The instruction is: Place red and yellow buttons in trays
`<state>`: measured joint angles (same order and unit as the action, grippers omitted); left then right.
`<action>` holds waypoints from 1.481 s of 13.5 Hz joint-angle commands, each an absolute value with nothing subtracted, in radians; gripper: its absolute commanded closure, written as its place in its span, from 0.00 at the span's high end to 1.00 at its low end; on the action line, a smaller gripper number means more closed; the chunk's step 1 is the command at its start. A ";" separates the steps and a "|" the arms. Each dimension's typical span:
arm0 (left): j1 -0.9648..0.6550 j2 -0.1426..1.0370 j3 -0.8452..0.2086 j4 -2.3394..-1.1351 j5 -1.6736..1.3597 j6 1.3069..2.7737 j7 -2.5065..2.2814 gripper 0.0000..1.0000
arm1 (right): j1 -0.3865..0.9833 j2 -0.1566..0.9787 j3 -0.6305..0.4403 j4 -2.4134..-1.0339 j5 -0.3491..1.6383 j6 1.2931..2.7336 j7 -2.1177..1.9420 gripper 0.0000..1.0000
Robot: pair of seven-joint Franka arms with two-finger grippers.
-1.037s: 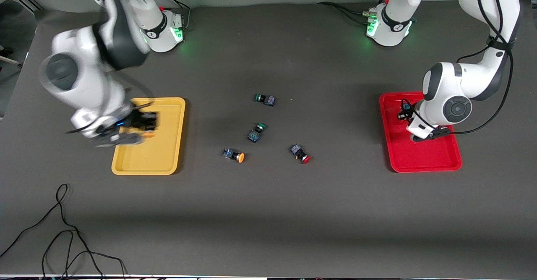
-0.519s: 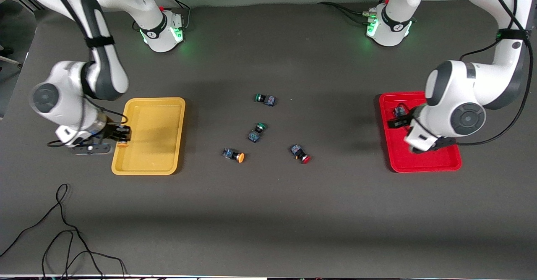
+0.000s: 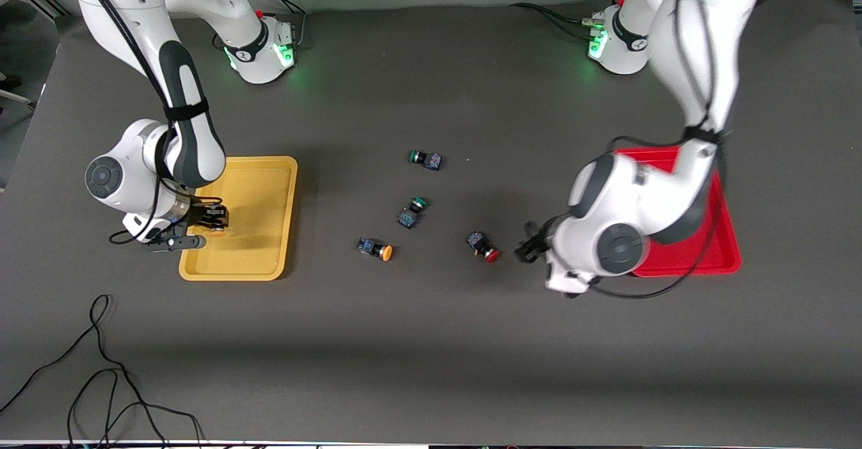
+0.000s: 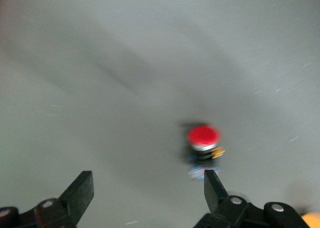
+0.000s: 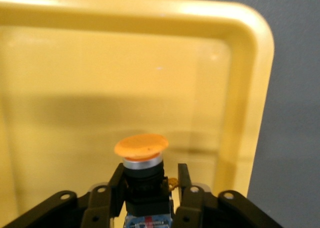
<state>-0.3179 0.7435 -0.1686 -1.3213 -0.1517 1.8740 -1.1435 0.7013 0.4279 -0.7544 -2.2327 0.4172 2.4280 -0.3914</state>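
Next, my left gripper should go to the red button on the table and close on its black body (image 3: 483, 247) (image 4: 203, 158), just behind the button's red cap.
My right gripper (image 3: 210, 223) is shut on a yellow button (image 3: 217, 232), low over the yellow tray (image 3: 269, 200) near its edge toward the right arm's end. In the right wrist view the orange cap (image 5: 141, 146) sticks out between the fingers (image 5: 150, 188) over the tray floor (image 5: 75, 87). My left gripper (image 3: 528, 250) is open and empty, just beside a red button (image 3: 486, 248) lying on the table. That button (image 4: 203, 138) shows ahead of the open gripper (image 4: 147, 193). A second yellow button (image 3: 376, 249) lies on the table. The red tray (image 3: 680, 260) is partly hidden by the left arm.
Two green-capped switches (image 3: 425, 159) (image 3: 412, 212) lie mid-table, farther from the camera than the loose red and yellow buttons. A black cable (image 3: 101, 368) lies on the table near the front edge at the right arm's end.
The left gripper left the red tray, where a button stayed, and swung over the table to the loose red button. The right gripper carried the yellow button lower and farther into the yellow tray.
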 commanded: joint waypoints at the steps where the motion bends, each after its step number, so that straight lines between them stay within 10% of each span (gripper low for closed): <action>1: -0.391 0.843 -0.160 -1.249 -0.166 1.982 -1.319 0.97 | 0.699 0.431 -0.756 -2.171 0.449 2.408 -0.416 1.00; 7: -0.426 0.916 -0.158 -1.273 -0.140 2.039 -1.264 0.91 | 0.719 0.419 -0.773 -1.826 0.287 1.992 -0.241 1.00; 9: -0.429 0.917 -0.158 -1.281 -0.140 2.072 -1.266 0.72 | 0.751 0.428 -0.770 -1.717 0.273 1.889 -0.250 1.00; 13: -0.430 0.919 -0.158 -1.301 -0.138 2.117 -1.264 0.06 | 0.828 0.433 -0.678 -1.664 0.287 1.900 -0.298 1.00; 20: -0.324 0.697 -0.152 -1.290 -0.080 1.667 -1.022 0.00 | 0.828 0.561 -0.373 -1.657 0.285 2.288 -0.302 1.00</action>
<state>-0.3907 0.8233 -0.1544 -1.2517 -0.0934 1.8224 -1.1504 0.8369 0.5012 -0.4160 -1.6754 0.2957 2.1979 -0.2813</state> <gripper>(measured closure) 0.674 0.000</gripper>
